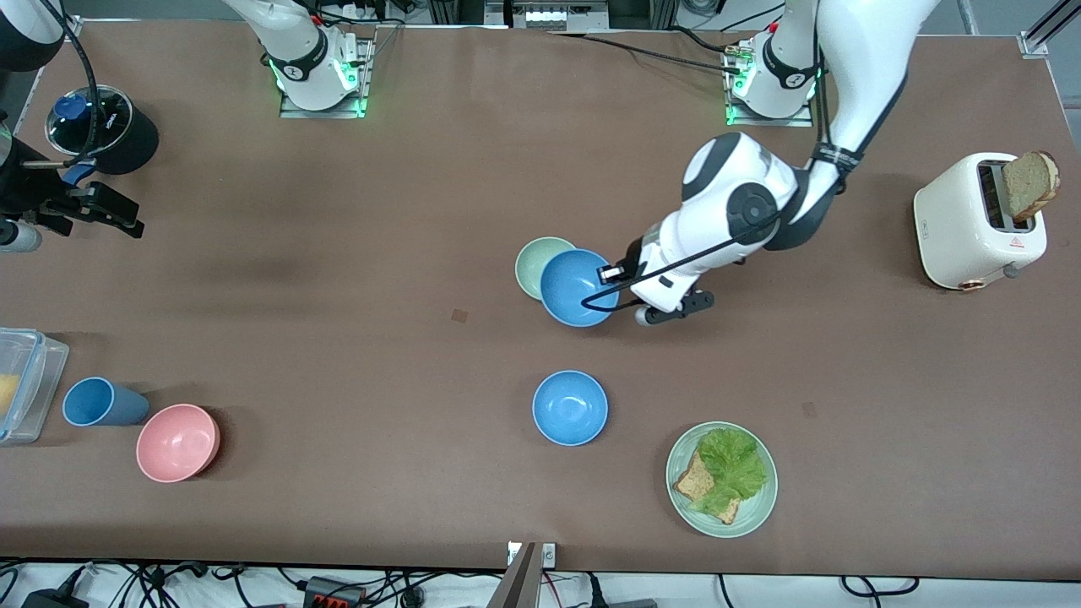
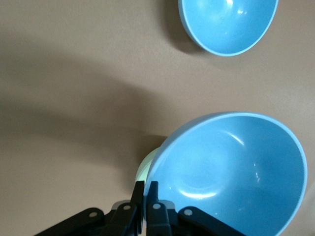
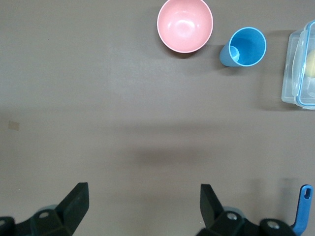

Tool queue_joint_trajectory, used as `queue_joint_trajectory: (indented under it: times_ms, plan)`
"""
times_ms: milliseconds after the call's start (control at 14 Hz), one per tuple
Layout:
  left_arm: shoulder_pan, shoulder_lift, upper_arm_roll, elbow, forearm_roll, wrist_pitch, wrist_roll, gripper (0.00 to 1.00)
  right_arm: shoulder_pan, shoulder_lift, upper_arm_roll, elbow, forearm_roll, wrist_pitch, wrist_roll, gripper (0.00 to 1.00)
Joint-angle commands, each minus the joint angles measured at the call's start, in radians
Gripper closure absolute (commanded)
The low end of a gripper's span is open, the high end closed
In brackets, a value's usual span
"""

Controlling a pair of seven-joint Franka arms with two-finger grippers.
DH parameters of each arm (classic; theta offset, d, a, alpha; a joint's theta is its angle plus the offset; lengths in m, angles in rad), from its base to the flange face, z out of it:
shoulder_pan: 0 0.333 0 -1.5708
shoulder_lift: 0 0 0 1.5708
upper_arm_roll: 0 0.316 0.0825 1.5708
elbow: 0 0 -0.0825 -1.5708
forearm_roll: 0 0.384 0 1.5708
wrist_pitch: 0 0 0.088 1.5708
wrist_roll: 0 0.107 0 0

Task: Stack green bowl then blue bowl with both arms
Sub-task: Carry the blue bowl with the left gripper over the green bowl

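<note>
I need to use my left gripper to set the blue bowl, now held tilted, down and release it inside the green bowl (image 1: 549, 268) that it partly covers on the table.
My left gripper (image 1: 610, 275) is shut on the rim of a blue bowl (image 1: 576, 289) and holds it tilted, partly over the green bowl (image 1: 534, 260) on the table. In the left wrist view the fingertips (image 2: 140, 192) pinch the held bowl's rim (image 2: 231, 172), and a sliver of the green bowl (image 2: 146, 166) shows under it. I cannot tell if the two bowls touch. A second blue bowl (image 1: 570, 407) stands nearer to the front camera, also in the left wrist view (image 2: 229, 24). My right gripper (image 1: 101, 207) waits open and empty (image 3: 143, 196) over the right arm's end of the table.
A pale green plate (image 1: 756, 515) with lettuce and toast lies near the front edge. A white toaster (image 1: 971, 221) with bread stands at the left arm's end. A pink bowl (image 1: 177, 442), blue cup (image 1: 97, 401), clear container (image 1: 25, 384) and black pot (image 1: 105, 127) are at the right arm's end.
</note>
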Motion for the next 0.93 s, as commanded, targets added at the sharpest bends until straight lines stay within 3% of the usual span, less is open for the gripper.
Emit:
queue_joint_trajectory:
  times_ms: [0,143,857]
  plan:
    - [0.0,-0.023,-0.002,-0.077,0.016,0.092,-0.056,0.99,0.005,-0.02,0.0,-0.015,-0.006,-0.001,-0.003,0.0]
    - [-0.045,-0.017,0.001,-0.086,0.016,0.119,-0.116,0.99,0.005,-0.02,0.0,-0.015,-0.005,-0.014,-0.002,0.0]
    - [-0.072,0.004,-0.001,-0.128,0.016,0.143,-0.137,0.99,0.005,-0.022,0.0,-0.016,-0.003,-0.029,0.0,0.0]
